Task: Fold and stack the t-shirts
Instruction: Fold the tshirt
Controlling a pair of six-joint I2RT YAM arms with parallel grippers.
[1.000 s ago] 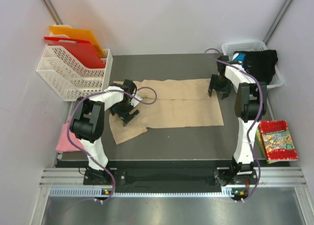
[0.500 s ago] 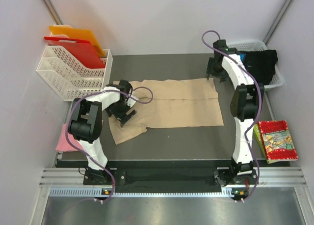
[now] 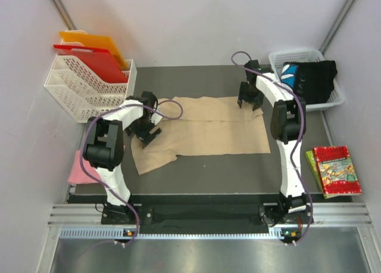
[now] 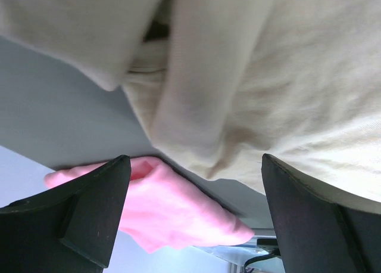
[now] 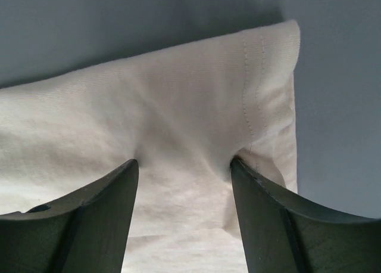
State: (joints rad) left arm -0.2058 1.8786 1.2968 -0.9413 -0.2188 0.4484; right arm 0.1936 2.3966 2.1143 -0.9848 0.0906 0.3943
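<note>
My left gripper will grab the beige t-shirt at the near corner of its crumpled flap [image 3: 140,171], on the side toward the pink t-shirt.
The beige t-shirt [image 3: 214,127] lies spread flat on the dark mat, with a crumpled flap at its near left. My left gripper [image 3: 144,127] is open over the shirt's left end; in the left wrist view [image 4: 195,166] folds of beige cloth [image 4: 286,76] lie ahead of its fingers. My right gripper [image 3: 250,98] is open with both fingertips pressed on the shirt's far right corner [image 5: 149,106], and the cloth puckers between them [image 5: 183,163]. The pink t-shirt [image 3: 78,168] hangs off the mat's left edge, also in the left wrist view [image 4: 172,207]. The black t-shirt [image 3: 312,76] sits in a basket.
A white basket [image 3: 280,57] stands at the far right. A white rack [image 3: 83,88] at the far left holds a red board [image 3: 89,61] and an orange board [image 3: 95,43]. A colourful packet [image 3: 336,168] lies across the mat's right edge.
My right gripper has swung from the shirt's right edge up and left onto its far right corner. My left gripper has shifted slightly toward the far left on the cloth.
</note>
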